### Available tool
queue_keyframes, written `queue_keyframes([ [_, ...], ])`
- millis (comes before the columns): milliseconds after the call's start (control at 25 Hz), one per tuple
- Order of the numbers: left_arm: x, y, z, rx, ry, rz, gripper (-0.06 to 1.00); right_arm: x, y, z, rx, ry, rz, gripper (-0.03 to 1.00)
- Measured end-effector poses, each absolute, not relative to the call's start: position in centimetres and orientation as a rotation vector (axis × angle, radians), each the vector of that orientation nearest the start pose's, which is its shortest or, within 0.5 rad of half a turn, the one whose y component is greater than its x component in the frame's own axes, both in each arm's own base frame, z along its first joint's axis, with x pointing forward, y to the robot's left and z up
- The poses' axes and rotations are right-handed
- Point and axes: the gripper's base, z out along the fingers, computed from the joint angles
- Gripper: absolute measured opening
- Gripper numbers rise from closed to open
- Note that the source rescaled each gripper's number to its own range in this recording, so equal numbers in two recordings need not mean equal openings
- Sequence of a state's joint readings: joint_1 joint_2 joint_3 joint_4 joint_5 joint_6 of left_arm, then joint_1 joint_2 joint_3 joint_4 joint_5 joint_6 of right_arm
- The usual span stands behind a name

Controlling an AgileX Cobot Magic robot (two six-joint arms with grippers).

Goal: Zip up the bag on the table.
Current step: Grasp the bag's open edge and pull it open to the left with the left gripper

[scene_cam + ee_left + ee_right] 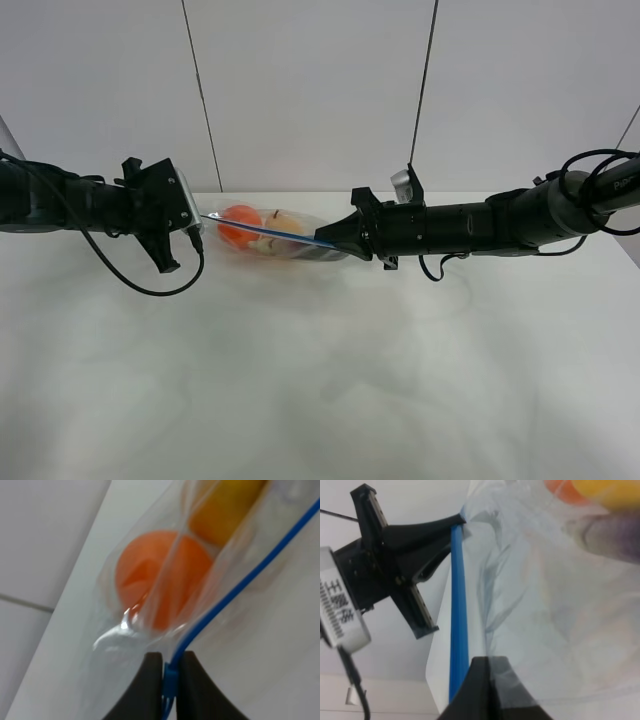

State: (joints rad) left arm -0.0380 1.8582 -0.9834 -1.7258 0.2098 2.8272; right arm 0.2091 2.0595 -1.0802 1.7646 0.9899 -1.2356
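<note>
The left gripper needs to release the blue strip's end past the orange ball, by the table's far edge (166, 196).
The clear bag (272, 238) hangs stretched between my two grippers over the far part of the white table (320, 380). Its blue zip strip (265, 231) runs taut from one gripper to the other. An orange ball (160, 580), yellow fruit (225, 505) and a dark eggplant (615, 540) show through the plastic. My left gripper (170, 677) is shut on the strip's left end, the blue strip pinched between its black fingers (147, 690). My right gripper (490, 667) is shut on the bag's right end, right beside the strip (457, 605). The left gripper (455, 522) also shows in the right wrist view.
A grey panelled wall (310, 90) stands right behind the table's far edge. A black cable (130, 275) droops from the left arm and back up to the camera at its gripper.
</note>
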Motion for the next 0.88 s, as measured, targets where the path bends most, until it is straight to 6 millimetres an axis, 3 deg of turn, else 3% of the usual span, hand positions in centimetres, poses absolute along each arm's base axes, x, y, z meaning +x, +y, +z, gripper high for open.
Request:
queue_keyframes([
  [560,37.5,-0.7,15.8,1.28,1.981,0.387,0.0,35.9,15.3,14.2,-0.095,2.292,1.527,0.0],
  [880,37.4,1.9,15.8,1.11,2.089,0.392,0.0,35.8,15.4,14.3,-0.103,2.293,1.532,0.0],
])
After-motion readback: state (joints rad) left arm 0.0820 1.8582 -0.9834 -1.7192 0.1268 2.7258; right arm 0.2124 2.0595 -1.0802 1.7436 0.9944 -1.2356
